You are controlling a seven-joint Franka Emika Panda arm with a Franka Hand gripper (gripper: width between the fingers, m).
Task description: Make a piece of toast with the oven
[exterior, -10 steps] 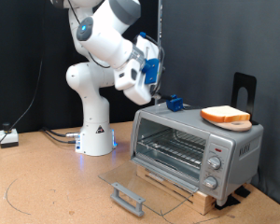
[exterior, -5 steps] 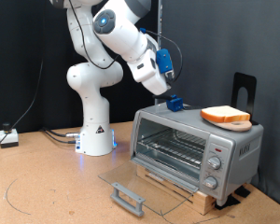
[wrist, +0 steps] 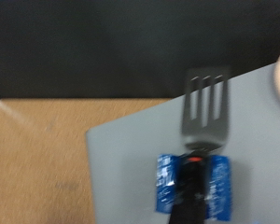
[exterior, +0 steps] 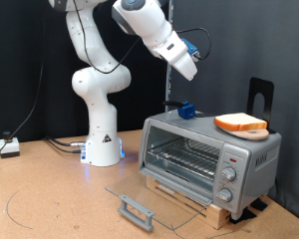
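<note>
The robot's gripper needs to close on the blue grip (exterior: 186, 111) (wrist: 193, 187) of the fork, which is lying on top of the oven at the oven's end away from the toast.
The oven (exterior: 211, 155) stands at the exterior view's right with its glass door (exterior: 140, 191) dropped flat and the wire rack showing. The piece of toast (exterior: 240, 123) lies on the oven's roof at its right end. A fork with a blue grip (exterior: 186, 110) rests on the roof's left end. In the wrist view its dark four-tined head (wrist: 203, 110) lies on the grey roof (wrist: 126, 173). My gripper (exterior: 188, 68) hangs in the air above the fork, well clear of it. Nothing shows between its fingers.
The oven sits on a wooden block (exterior: 184, 202). The door's grey handle (exterior: 138, 211) juts toward the exterior view's bottom. A black upright stand (exterior: 260, 94) is behind the toast. The arm's white base (exterior: 102, 144) and cables (exterior: 10, 147) are at the left.
The arm has swung up and toward the exterior view's right, from beside the oven's left end to high above its roof. The toast, fork and door have not moved.
</note>
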